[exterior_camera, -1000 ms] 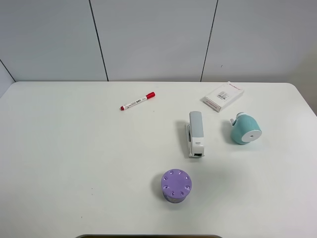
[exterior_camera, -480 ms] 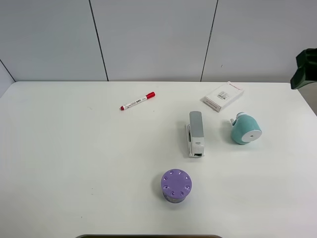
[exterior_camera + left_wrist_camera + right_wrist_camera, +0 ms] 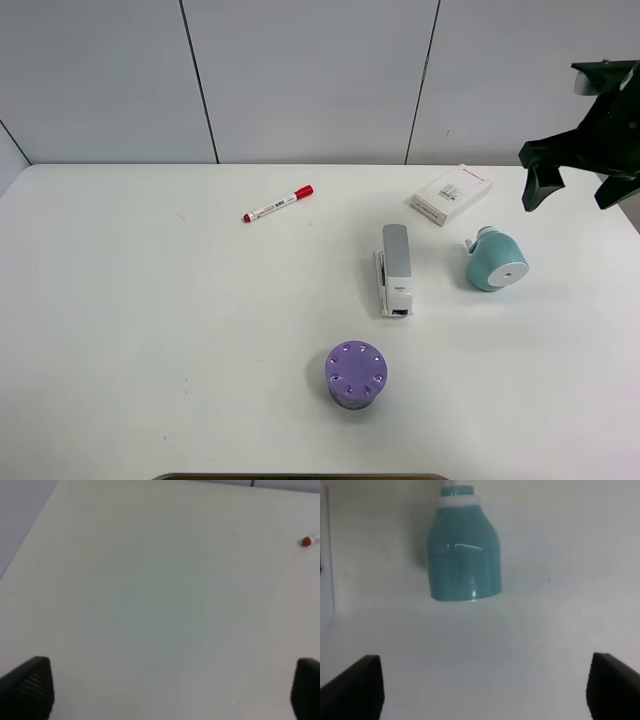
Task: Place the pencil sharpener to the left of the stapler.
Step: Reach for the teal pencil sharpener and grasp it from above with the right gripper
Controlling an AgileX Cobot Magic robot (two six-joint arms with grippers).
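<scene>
Next, I move my right gripper to the pencil sharpener and close it across its wide teal body [image 3: 495, 258] [image 3: 464, 552], between the white ring and the white round end.
The teal pencil sharpener [image 3: 495, 261] lies on its side on the white table, white round face toward the front, just right of the grey and white stapler [image 3: 395, 269]. My right gripper [image 3: 572, 190] hangs open in the air at the far right, above and behind the sharpener. In the right wrist view the pencil sharpener [image 3: 463, 552] lies ahead of the gripper [image 3: 482, 687], whose fingertips [image 3: 352, 685] stand wide apart, nothing between them. The left gripper [image 3: 167, 687] is open over bare table; it is out of the high view.
A white flat box with red print [image 3: 451, 195] lies behind the stapler. A purple cylinder with holes on top [image 3: 355, 374] stands in front of it. A red-capped marker [image 3: 277, 204] lies at the back left; its red tail end [image 3: 306, 541] shows in the left wrist view.
My right arm has come into the high view from the right edge and moved left and down toward the sharpener. The objects on the table have not moved.
</scene>
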